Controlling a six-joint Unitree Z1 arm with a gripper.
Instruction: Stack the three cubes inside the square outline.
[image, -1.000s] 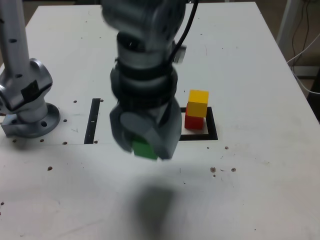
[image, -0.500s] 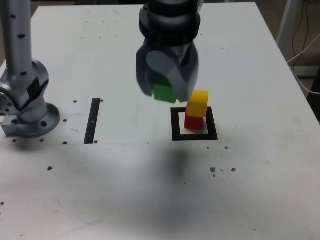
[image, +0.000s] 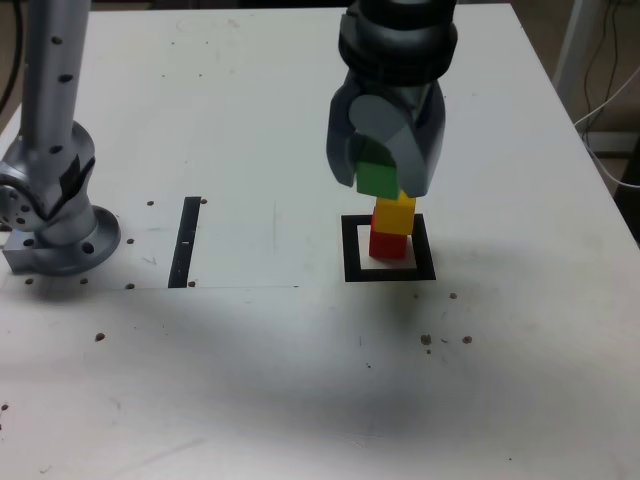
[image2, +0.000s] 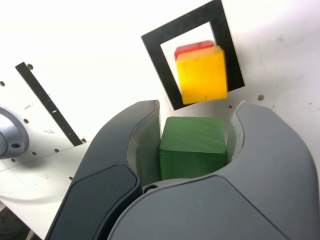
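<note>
I should use my gripper to set the green cube down on top of the yellow cube (image: 397, 181) (image2: 203, 76). The green cube hangs close above it now.
My gripper (image: 381, 178) (image2: 194, 142) is shut on the green cube (image: 377, 179) (image2: 193, 147) and holds it in the air. Just below it the yellow cube (image: 395, 213) (image2: 203, 73) sits on the red cube (image: 389, 243) (image2: 189, 48). That two-cube stack stands inside the black square outline (image: 351, 247) (image2: 153, 48), near its middle in the exterior view. The green cube hangs a little to the exterior view's left of the yellow cube's top, close above it.
A thin black strip (image: 185, 241) (image2: 46, 102) lies on the white table (image: 250, 380) at the exterior view's left. The arm's grey base (image: 55, 215) stands at the far left. Small screw holes dot the tabletop. Cables hang off the table's right edge.
The gripper has carried the green cube from the near middle of the table up and to the exterior view's right, to just above the yellow-on-red stack. The stack has not moved.
</note>
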